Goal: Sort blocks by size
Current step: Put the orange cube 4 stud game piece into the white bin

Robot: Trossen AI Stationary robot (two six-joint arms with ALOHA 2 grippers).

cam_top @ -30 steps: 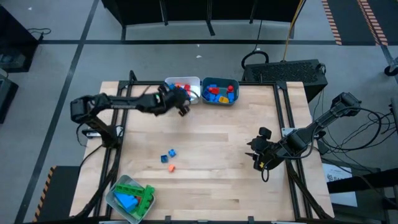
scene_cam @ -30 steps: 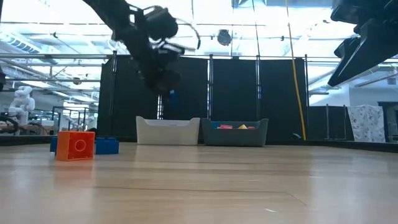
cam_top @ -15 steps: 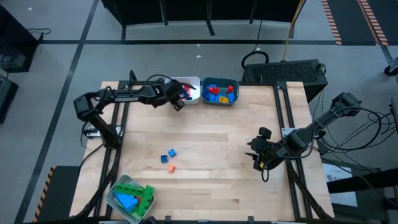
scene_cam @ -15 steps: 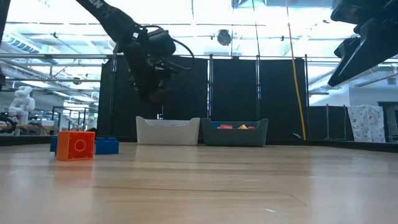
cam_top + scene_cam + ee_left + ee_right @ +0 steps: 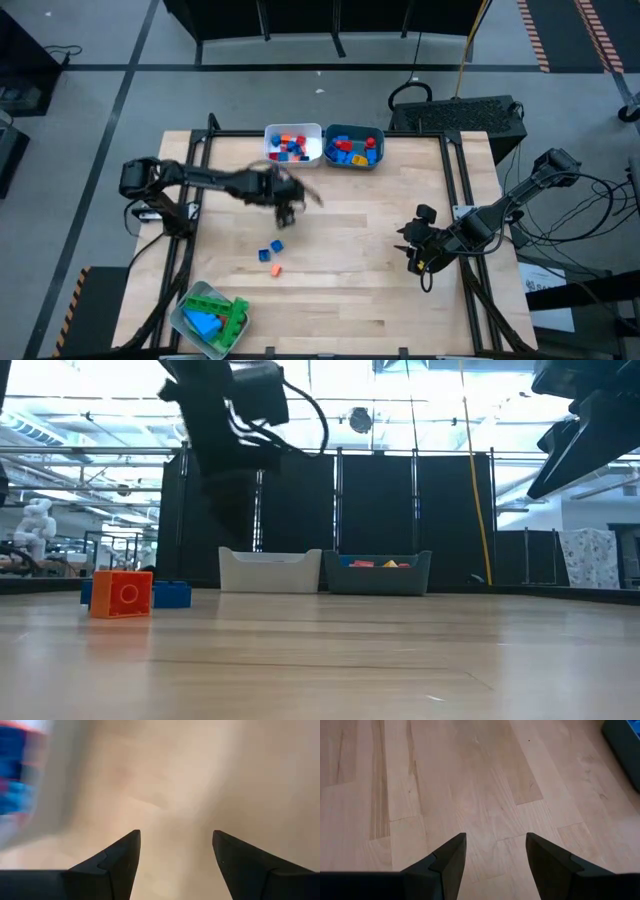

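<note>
The robot's left gripper should next move to the small orange block's middle [image 5: 276, 270], beside the loose blue blocks on the table, and close there.
Three small blocks lie loose on the table: two blue ones [image 5: 275, 246] and an orange one [image 5: 274, 270]; they also show in the low view, orange [image 5: 121, 594] and blue [image 5: 170, 594]. My left gripper [image 5: 288, 203] is open and empty above the table, between the white bin and these blocks; its fingers show apart in the left wrist view [image 5: 175, 855]. My right gripper [image 5: 412, 252] is open and empty at the table's right [image 5: 495, 852].
A white bin [image 5: 293, 146] with small blocks and a teal bin [image 5: 353, 147] with mid-size blocks stand at the far edge. A clear-grey bin [image 5: 210, 316] with long green and blue blocks stands at the near left corner. Bare wood lies between.
My left gripper has gone to the white bin at the far edge, then swung back toward the table's near edge and the loose blocks. The small blue thing between its fingers a second ago no longer shows there. My right arm has kept still.
</note>
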